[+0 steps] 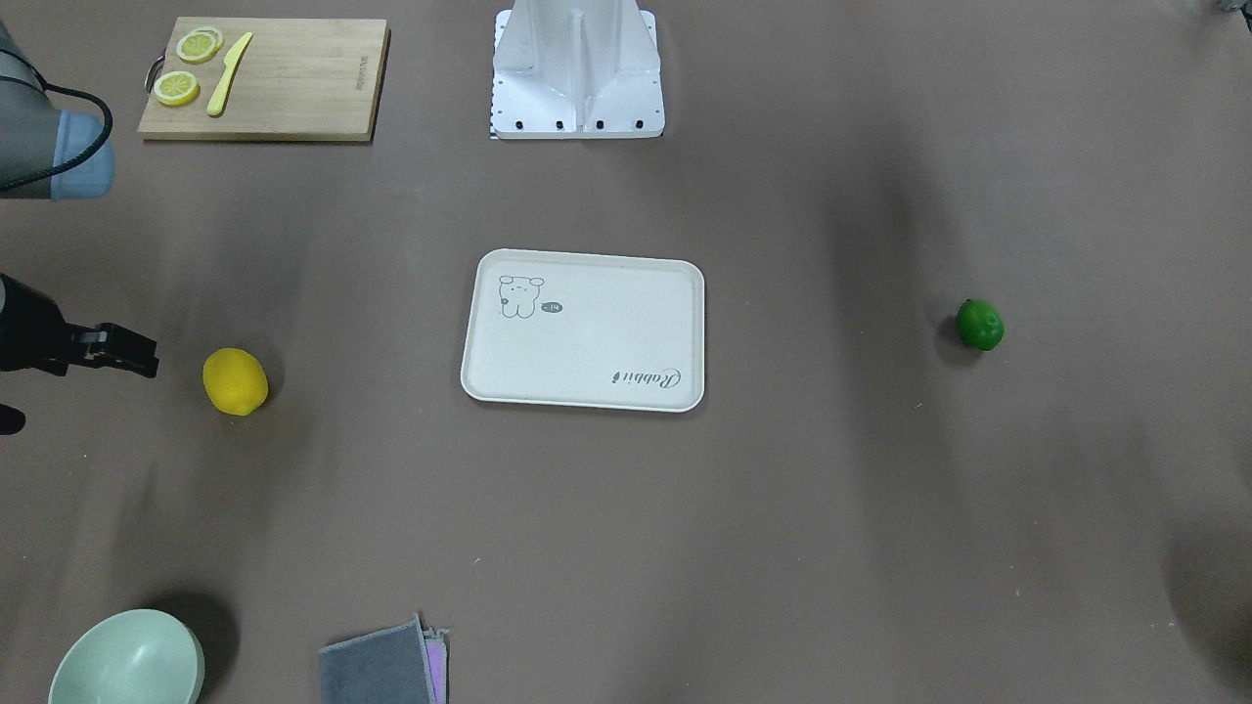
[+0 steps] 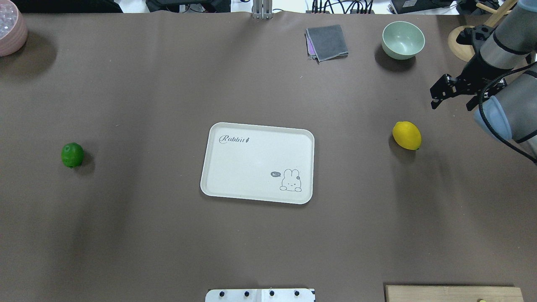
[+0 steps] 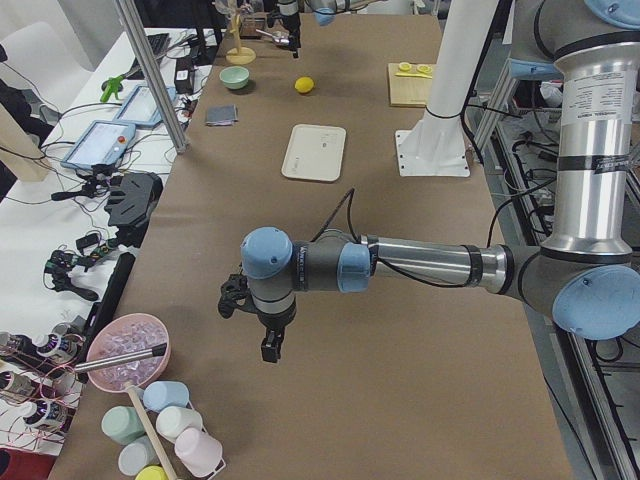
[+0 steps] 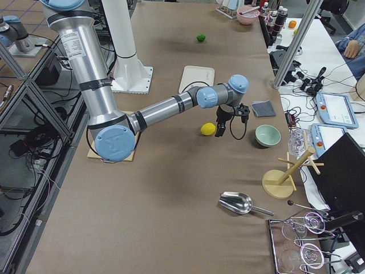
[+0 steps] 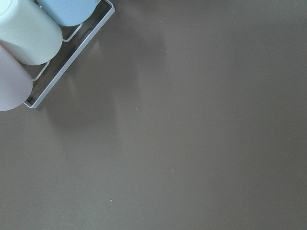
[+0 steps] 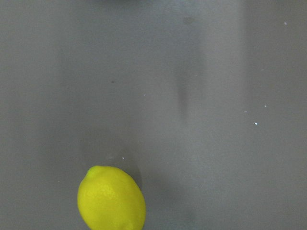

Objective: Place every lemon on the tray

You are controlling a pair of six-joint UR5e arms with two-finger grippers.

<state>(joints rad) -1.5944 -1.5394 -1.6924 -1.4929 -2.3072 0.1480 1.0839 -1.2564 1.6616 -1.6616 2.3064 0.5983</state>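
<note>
Next, my right gripper grabs the middle of the yellow lemon (image 1: 236, 381) (image 6: 112, 200), with its fingers along the rounded sides of the lemon.
The bright yellow lemon (image 2: 407, 135) lies on the brown table to the right of the tray, also seen from the front (image 1: 235, 381) and in the right wrist view (image 6: 111, 201). The dark green lemon (image 2: 72, 154) lies far to the tray's left. The cream tray (image 2: 256, 163) with the rabbit drawing sits mid-table with nothing on it. My right gripper (image 2: 453, 100) hangs open and empty above the table, just beyond the yellow lemon. My left gripper (image 3: 262, 335) shows only in the exterior left view, over bare table; I cannot tell whether it is open.
A wooden cutting board (image 1: 293, 88) with lemon slices and a yellow knife sits near the robot base (image 1: 577, 98). A green bowl (image 2: 403, 40), a grey cloth (image 2: 327, 42), a wooden rack (image 2: 461, 42) and a pink bowl (image 2: 10, 27) line the far edge. Cups stand in a wire rack (image 5: 29, 33).
</note>
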